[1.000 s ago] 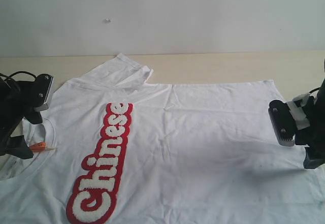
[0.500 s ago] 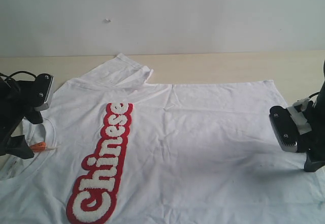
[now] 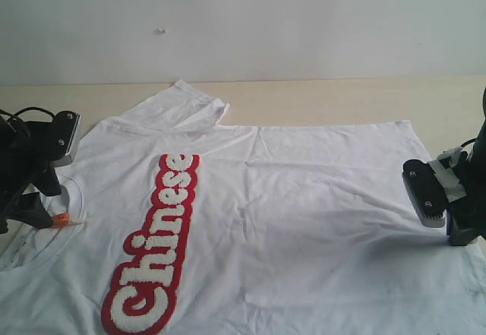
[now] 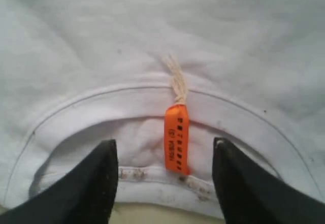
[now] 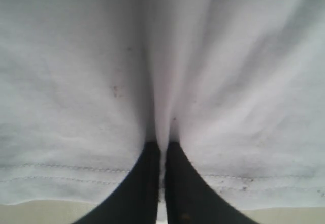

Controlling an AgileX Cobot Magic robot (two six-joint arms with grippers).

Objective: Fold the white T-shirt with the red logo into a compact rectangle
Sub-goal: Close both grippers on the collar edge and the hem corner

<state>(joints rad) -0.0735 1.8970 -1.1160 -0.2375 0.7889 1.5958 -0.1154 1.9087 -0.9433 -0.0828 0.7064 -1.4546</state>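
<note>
The robot's right gripper pinches the hem but the collar lies loose, so next the left gripper pinches the collar with its orange neck tag [image 3: 64,220] before both lift.
The white T-shirt [image 3: 304,198] lies spread flat on the table, collar to the left and hem to the right. The red logo [image 3: 159,236] runs across its chest, facing up. My left gripper [image 3: 49,179] is at the collar [image 4: 127,94], open. Its fingers [image 4: 101,183] stand on either side of the orange neck tag [image 4: 176,137] and are not pressing on the cloth. My right gripper [image 3: 440,213] is at the hem edge, shut on a pinched ridge of the shirt's fabric [image 5: 167,82].
The pale wooden table [image 3: 342,99] shows beyond the shirt at the back and by the right hem. A folded sleeve [image 3: 190,103] lies at the back left. A plain white wall rises behind the table.
My right gripper has shut on the hem and dropped slightly. My left gripper's jaws have narrowed around the collar, and one finger now partly covers the orange tag in the exterior view.
</note>
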